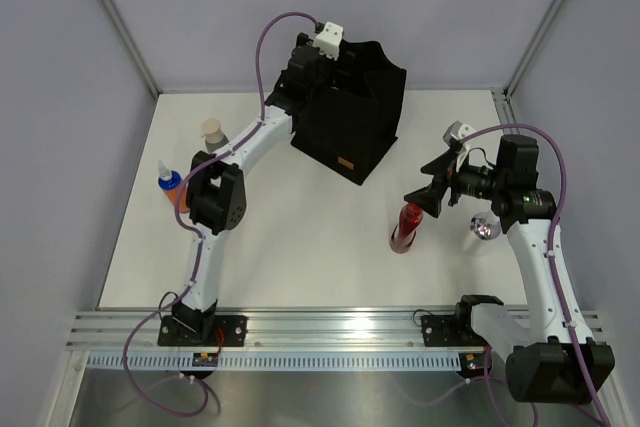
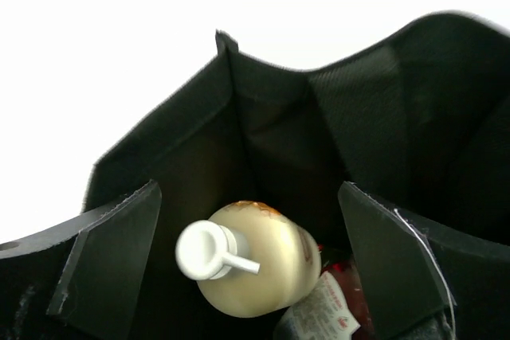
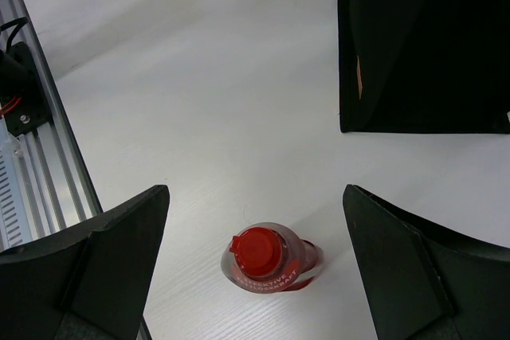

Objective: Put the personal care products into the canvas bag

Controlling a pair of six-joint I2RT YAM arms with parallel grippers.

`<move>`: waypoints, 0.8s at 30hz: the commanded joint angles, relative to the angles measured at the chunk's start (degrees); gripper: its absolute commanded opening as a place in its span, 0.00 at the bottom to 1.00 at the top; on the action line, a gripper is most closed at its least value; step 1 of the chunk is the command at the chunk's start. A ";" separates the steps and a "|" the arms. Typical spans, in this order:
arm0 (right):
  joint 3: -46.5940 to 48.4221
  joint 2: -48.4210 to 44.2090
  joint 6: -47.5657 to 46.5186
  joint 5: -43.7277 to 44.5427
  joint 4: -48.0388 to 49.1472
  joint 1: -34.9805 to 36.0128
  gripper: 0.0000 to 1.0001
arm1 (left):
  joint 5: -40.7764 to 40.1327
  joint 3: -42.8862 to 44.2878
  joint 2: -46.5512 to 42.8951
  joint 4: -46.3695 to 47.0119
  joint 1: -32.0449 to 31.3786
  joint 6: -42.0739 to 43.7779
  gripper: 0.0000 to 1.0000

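My right gripper moves down to the red bottle next and closes on its upper body (image 1: 408, 222) (image 3: 288, 259), just under the cap.
The black canvas bag (image 1: 350, 112) stands at the back of the table. My left gripper (image 1: 318, 59) hangs open over its mouth. In the left wrist view a beige bottle with a white cap (image 2: 259, 264) lies inside the bag (image 2: 358, 117), below my left gripper (image 2: 247, 193) and free of both fingers. A red item with a white label (image 2: 328, 316) lies beside it. My right gripper (image 1: 430, 192) is open above an upright red bottle (image 1: 405, 227). In the right wrist view that bottle (image 3: 267, 259) stands between the open fingers (image 3: 119, 264), untouched.
A grey bottle with a beige cap (image 1: 211, 134) and an orange and blue bottle with a white cap (image 1: 170, 185) stand at the left beside the left arm. A silver-white bottle (image 1: 485, 225) stands under the right arm. The aluminium rail (image 1: 330, 332) runs along the near edge.
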 commanded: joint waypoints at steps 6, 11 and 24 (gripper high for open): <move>-0.75 -2.19 -8.26 -3.90 -2.49 -0.40 1.00 | 12.13 0.01 -16.06 -2.88 1.18 -9.85 0.99; 1.08 -2.64 -28.06 -7.59 -13.97 -0.40 0.99 | 19.35 -3.68 -26.88 -12.36 2.41 -14.60 0.99; 20.10 6.79 -36.21 3.98 -41.56 0.74 0.94 | 25.17 -57.10 -73.54 -19.76 3.99 -16.89 0.99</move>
